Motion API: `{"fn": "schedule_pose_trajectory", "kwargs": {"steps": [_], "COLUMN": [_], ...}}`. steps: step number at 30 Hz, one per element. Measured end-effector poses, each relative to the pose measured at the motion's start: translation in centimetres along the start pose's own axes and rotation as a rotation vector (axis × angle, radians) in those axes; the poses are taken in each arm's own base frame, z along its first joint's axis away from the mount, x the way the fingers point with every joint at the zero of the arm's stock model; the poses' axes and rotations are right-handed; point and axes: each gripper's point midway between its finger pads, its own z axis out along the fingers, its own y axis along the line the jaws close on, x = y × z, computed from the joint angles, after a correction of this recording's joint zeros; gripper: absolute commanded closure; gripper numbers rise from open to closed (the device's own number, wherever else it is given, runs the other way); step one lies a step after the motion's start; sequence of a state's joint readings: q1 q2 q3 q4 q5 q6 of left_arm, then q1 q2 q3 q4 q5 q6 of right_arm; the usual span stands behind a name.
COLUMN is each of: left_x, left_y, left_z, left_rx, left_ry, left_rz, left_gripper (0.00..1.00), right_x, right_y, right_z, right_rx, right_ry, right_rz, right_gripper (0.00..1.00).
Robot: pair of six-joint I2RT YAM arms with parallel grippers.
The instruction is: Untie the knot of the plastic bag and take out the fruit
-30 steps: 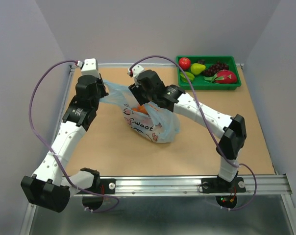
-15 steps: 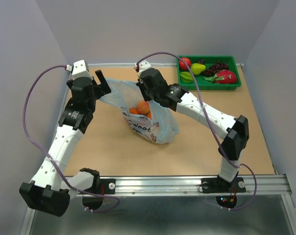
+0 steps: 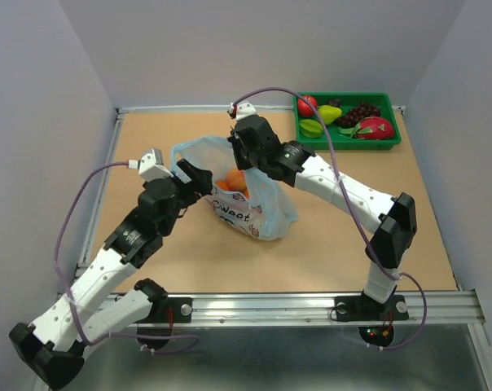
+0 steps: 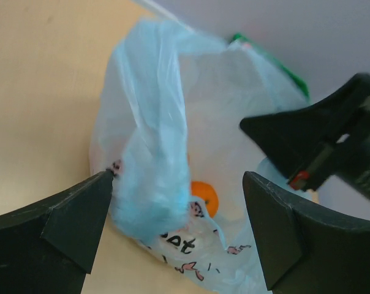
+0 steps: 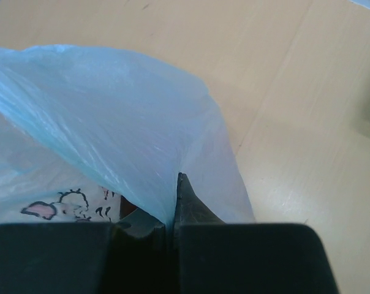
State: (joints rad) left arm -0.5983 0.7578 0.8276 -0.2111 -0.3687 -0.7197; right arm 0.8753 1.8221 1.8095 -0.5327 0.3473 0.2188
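Note:
My left gripper will close on the crumpled handle strip (image 3: 208,194) (image 4: 154,211) of the light blue plastic bag, low down next to the orange fruit.
The light blue plastic bag (image 3: 258,210) with its pink print lies mid-table, its mouth held up. Orange fruit (image 3: 234,181) shows inside it. My right gripper (image 3: 244,151) is shut on the bag's far rim; in the right wrist view the blue film (image 5: 117,122) is pinched between the closed fingers (image 5: 174,211). My left gripper (image 3: 194,177) stands open at the bag's left side, holding nothing. In the left wrist view a crumpled handle strip (image 4: 157,135) hangs between the wide fingers (image 4: 177,184), with an orange (image 4: 205,197) behind. No tied knot is in view.
A green tray (image 3: 349,145) at the back right holds a red apple (image 3: 307,104), a pear, grapes and a pink dragon fruit. Grey walls close in the table at the back and both sides. The right arm reaches across above the bag.
My left gripper opened, let go of the bag's handle and moved toward the near right. My right gripper closed on the bag's rim.

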Motion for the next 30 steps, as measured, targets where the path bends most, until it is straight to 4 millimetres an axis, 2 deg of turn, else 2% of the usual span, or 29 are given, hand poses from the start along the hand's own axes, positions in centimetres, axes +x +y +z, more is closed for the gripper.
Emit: {"fn": "schedule_pose_trajectory", "kwargs": {"steps": [2, 4, 7, 15, 18, 21, 22, 24, 25, 26, 29, 30], "left_x": [2.7, 6.3, 8.4, 7.5, 8.0, 8.9, 9.3, 9.7, 9.7, 9.7, 9.3, 9.0], "left_y": [1.1, 3.0, 4.1, 2.4, 2.5, 2.7, 2.9, 3.2, 3.5, 3.7, 4.8, 5.3], "left_z": [0.8, 1.7, 2.3, 4.3, 5.3, 6.1, 6.4, 6.7, 6.7, 6.7, 6.5, 6.4], "left_rx": [-0.041, -0.106, -0.154, -0.130, -0.147, -0.166, -0.175, -0.191, -0.204, -0.211, -0.257, -0.272], "left_ry": [0.038, 0.097, 0.110, -0.010, -0.022, -0.018, -0.014, -0.013, -0.019, -0.024, -0.049, -0.057], "left_rz": [-0.024, -0.028, -0.058, -0.213, -0.224, -0.220, -0.218, -0.215, -0.211, -0.207, -0.191, -0.188], "left_gripper": [0.01, 0.01, 0.01, 0.02, 0.02, 0.19, 0.35, 0.53, 0.73, 0.81, 1.00, 1.00], "right_x": [0.3, 0.7, 1.2, 1.6, 1.5, 1.6, 1.8, 1.9, 2.1, 2.1, 2.0, 1.8], "right_y": [0.2, 0.4, 0.6, 1.0, 1.1, 1.2, 1.2, 1.1, 0.9, 0.7, -0.6, -1.3], "right_z": [0.1, 0.1, 0.2, -0.2, -0.4, -0.5, -0.5, -0.5, -0.5, -0.5, -0.5, -0.4], "right_rx": [-0.010, -0.023, -0.040, -0.072, -0.081, -0.088, -0.088, -0.086, -0.080, -0.070, -0.021, -0.004], "right_ry": [0.004, 0.008, 0.013, 0.010, 0.002, 0.002, 0.004, 0.005, 0.007, 0.006, -0.007, -0.011], "right_rz": [0.006, 0.012, 0.017, 0.032, 0.040, 0.046, 0.046, 0.046, 0.044, 0.041, 0.024, 0.024], "right_gripper": [0.99, 0.99, 0.99, 0.99, 0.99, 0.99, 0.99, 0.99, 0.99, 0.99, 0.99, 0.99]}}
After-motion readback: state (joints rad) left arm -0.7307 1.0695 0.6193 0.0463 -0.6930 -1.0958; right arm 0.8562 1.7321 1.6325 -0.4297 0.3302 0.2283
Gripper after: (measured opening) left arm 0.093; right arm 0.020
